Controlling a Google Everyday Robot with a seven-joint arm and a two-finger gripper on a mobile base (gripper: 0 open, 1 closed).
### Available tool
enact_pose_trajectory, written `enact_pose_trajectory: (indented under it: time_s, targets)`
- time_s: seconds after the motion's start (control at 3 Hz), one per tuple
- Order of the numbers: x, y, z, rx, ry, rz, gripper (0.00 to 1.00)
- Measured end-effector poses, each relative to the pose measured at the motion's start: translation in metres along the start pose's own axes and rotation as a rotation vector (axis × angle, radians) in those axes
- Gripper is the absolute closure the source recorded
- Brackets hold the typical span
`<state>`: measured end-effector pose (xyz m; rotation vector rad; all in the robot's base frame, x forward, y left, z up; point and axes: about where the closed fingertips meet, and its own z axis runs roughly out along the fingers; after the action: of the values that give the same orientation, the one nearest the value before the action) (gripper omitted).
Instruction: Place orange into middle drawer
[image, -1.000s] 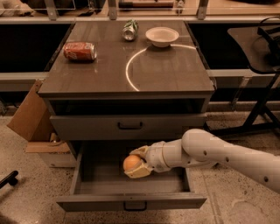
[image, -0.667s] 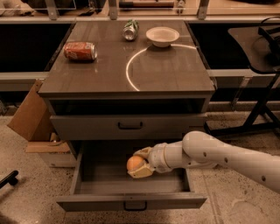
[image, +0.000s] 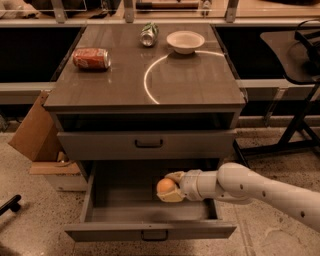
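Observation:
Next, the gripper releases the orange on the grey bottom of the middle drawer (image: 170, 188), behind the drawer's handle and close to the drawer's center.
The orange (image: 165, 186) is a round bright orange fruit held between the fingers of my gripper (image: 170, 188). The gripper is shut on it and reaches in from the right on a white arm (image: 250, 189). It hangs over the right half of the open middle drawer (image: 125, 200), a wide grey drawer with a plain grey interior, pulled out below the upper drawer (image: 147, 144). The orange sits just above the drawer floor; I cannot tell if it touches.
On the cabinet top lie a red soda can (image: 91, 58) on its side, a green can (image: 148, 34) and a white bowl (image: 185, 41). A cardboard box (image: 34, 131) leans at the left. A dark stand (image: 295, 90) is at the right.
The gripper with the orange has shifted slightly to the right and a little further into the drawer. Nothing else has moved.

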<state>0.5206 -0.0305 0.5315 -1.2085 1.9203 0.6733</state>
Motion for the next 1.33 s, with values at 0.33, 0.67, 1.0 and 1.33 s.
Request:
enact_pose_trajectory:
  time_s: [0.33,0.67,1.0,1.33]
  targets:
    - [0.021,-0.018,0.01,0.032,-0.002,0.021,1.0]
    - [0.04,-0.034,0.021,0.055,0.001,0.048,1.0]
    - [0.06,-0.049,0.036,0.068,0.026,0.079,1.0]
    - [0.077,-0.063,0.052,0.094,0.039,0.126,0.81]
